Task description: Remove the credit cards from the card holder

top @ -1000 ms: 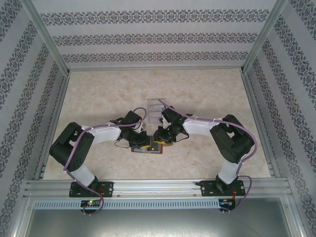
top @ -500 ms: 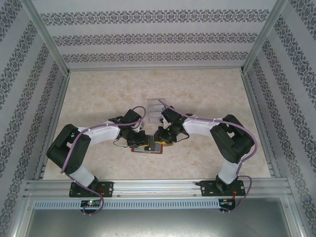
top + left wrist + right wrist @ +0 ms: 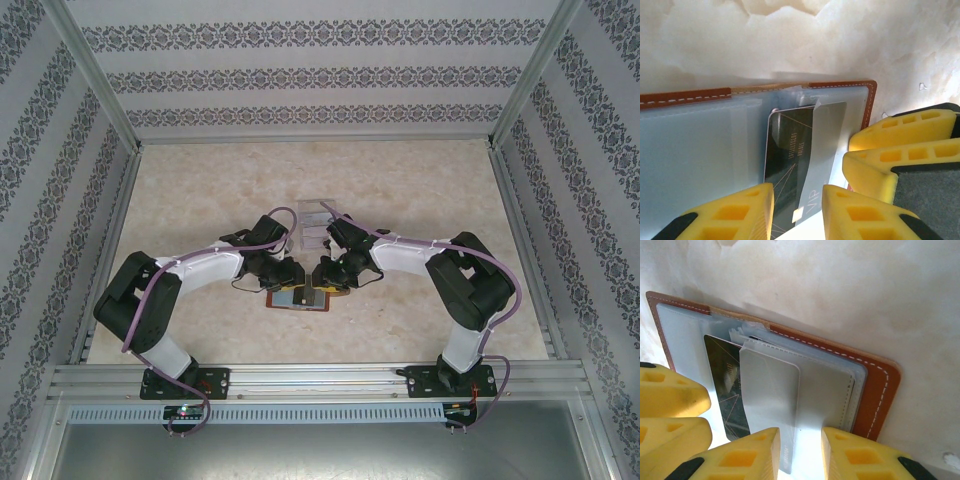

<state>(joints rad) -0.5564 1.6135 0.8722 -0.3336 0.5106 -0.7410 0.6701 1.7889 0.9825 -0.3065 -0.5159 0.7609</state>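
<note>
I need to pinch the card's exposed edge (image 3: 767,160) with my left gripper and pull the card clear, because the grey pocket covers one side of the dark card.
The wallet (image 3: 298,299) lies open on the table, brown leather (image 3: 685,97) framing grey-blue pockets (image 3: 827,390). A dark card (image 3: 790,155) marked VIP sticks partly out of a pocket. Its other half shows pale grey under the frosted pocket. My left gripper (image 3: 797,212) hangs open low over the dark card, one yellow finger on each side. My right gripper (image 3: 800,455) is open too, its fingers straddling the edge of the card's pale half and the pocket next to it. Both grippers (image 3: 290,280) (image 3: 325,277) meet over the wallet.
A clear plastic box (image 3: 315,225) stands just behind the wallet, between the two wrists. The right gripper's fingers (image 3: 900,145) sit close beside my left ones. Pale marbled table (image 3: 420,190) surrounds the wallet, with patterned walls on three sides.
The left arm has stretched forward and its gripper has shifted slightly up and forward over the wallet. The right arm has hardly moved.
</note>
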